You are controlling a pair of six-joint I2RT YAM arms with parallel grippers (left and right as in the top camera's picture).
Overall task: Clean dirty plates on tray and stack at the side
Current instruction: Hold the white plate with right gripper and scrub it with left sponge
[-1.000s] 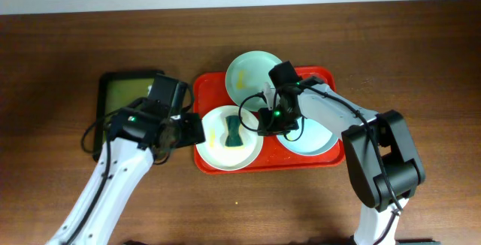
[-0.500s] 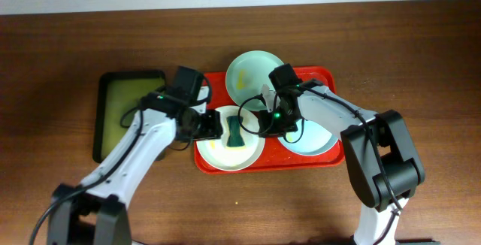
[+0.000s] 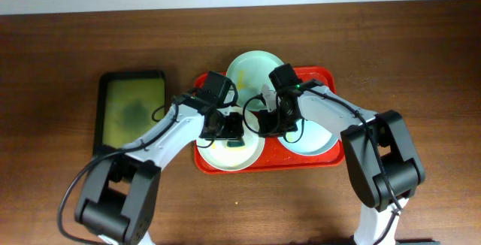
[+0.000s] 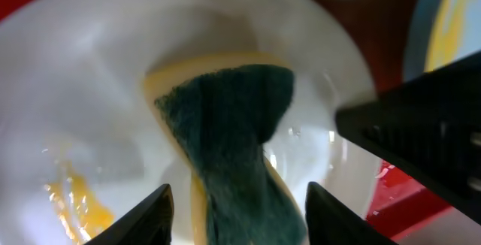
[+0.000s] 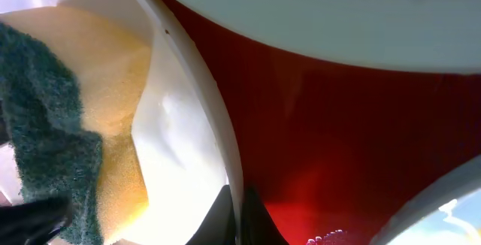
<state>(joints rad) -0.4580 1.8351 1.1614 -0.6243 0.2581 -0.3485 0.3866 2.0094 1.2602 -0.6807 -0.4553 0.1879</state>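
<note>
Yellow smears are still on the white plate beside the loose sponge, so the robot's left gripper needs to pinch the sponge's middle (image 4: 242, 181) and wipe the smears before stacking the plate.
The red tray (image 3: 301, 164) holds a white plate (image 3: 224, 153) at its left, a mint plate (image 3: 246, 72) at the back and a light blue plate (image 3: 314, 140) at the right. A green and yellow sponge (image 4: 225, 140) lies in the white plate (image 4: 90, 87), beside yellow smears. My left gripper (image 4: 239, 215) is open, low over the plate, one finger on each side of the sponge. It also shows in the overhead view (image 3: 229, 127). My right gripper (image 5: 240, 215) is shut on the white plate's right rim (image 5: 203, 110), also seen from overhead (image 3: 267, 123).
A smaller black-rimmed olive-green tray (image 3: 131, 113) lies left of the red tray. The brown wooden table (image 3: 406, 65) surrounds both trays. The red tray floor (image 5: 338, 140) shows between the plates in the right wrist view.
My left arm has swung right from beside the green tray to over the white plate and its sponge. The right gripper has kept its hold on the plate rim.
</note>
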